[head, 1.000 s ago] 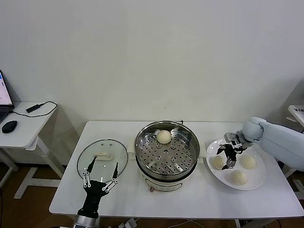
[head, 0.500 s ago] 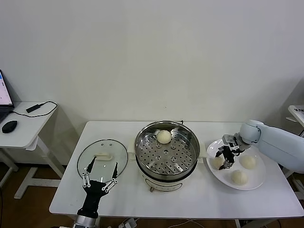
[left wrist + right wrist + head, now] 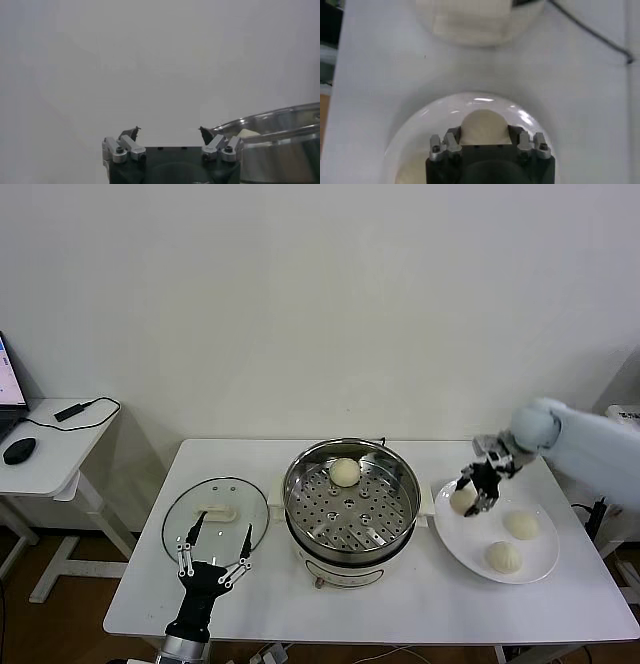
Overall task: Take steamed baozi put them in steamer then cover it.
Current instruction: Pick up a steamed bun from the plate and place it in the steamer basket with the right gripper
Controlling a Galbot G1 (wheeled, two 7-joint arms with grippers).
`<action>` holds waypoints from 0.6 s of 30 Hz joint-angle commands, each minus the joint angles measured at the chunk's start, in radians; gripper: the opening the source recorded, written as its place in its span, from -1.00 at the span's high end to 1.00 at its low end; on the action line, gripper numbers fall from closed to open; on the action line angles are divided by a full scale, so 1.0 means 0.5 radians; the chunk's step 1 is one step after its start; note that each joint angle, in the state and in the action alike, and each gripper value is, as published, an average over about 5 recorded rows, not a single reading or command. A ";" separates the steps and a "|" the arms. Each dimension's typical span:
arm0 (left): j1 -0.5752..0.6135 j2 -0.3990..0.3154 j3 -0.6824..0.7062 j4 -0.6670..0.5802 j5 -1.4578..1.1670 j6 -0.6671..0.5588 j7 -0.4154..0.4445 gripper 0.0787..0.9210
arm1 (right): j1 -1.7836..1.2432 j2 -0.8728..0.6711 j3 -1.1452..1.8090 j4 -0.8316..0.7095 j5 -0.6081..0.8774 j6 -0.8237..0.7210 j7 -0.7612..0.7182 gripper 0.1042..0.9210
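Next, I let go of the baozi in my right gripper on the perforated tray (image 3: 319,504), next to the first baozi, toward the glass lid.
The steel steamer (image 3: 350,504) stands mid-table with one cream baozi (image 3: 345,472) on its perforated tray; its rim shows in the left wrist view (image 3: 270,125). My right gripper (image 3: 472,488) is shut on a second baozi (image 3: 462,498), which also shows in the right wrist view (image 3: 484,127), and holds it above the left part of the white plate (image 3: 460,546). Two more baozi (image 3: 520,524) (image 3: 503,556) lie on the plate. My left gripper (image 3: 213,554) is open and empty at the table's front left, just in front of the glass lid (image 3: 215,509).
A side desk (image 3: 50,446) with a mouse and cable stands at the far left. The white wall lies behind the table. A black cable (image 3: 590,31) runs over the table top in the right wrist view.
My right gripper has closed on the leftmost plate baozi and lifted it up off the plate. The left arm has not moved.
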 commanded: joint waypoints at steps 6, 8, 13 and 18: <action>-0.007 0.011 0.001 -0.020 -0.010 0.000 -0.002 -0.77 | 0.790 0.533 -0.414 0.487 0.557 -0.239 -0.129 -0.35; -0.012 0.010 0.006 -0.020 -0.010 0.000 -0.003 -0.77 | 0.765 0.631 -0.422 0.499 0.615 -0.281 -0.065 -0.34; -0.025 0.007 0.012 -0.020 -0.014 0.004 -0.004 -0.77 | 0.645 0.849 -0.442 0.467 0.677 -0.362 0.086 -0.34; -0.032 0.006 0.014 -0.015 -0.019 0.003 -0.005 -0.77 | 0.523 1.016 -0.480 0.394 0.726 -0.433 0.212 -0.34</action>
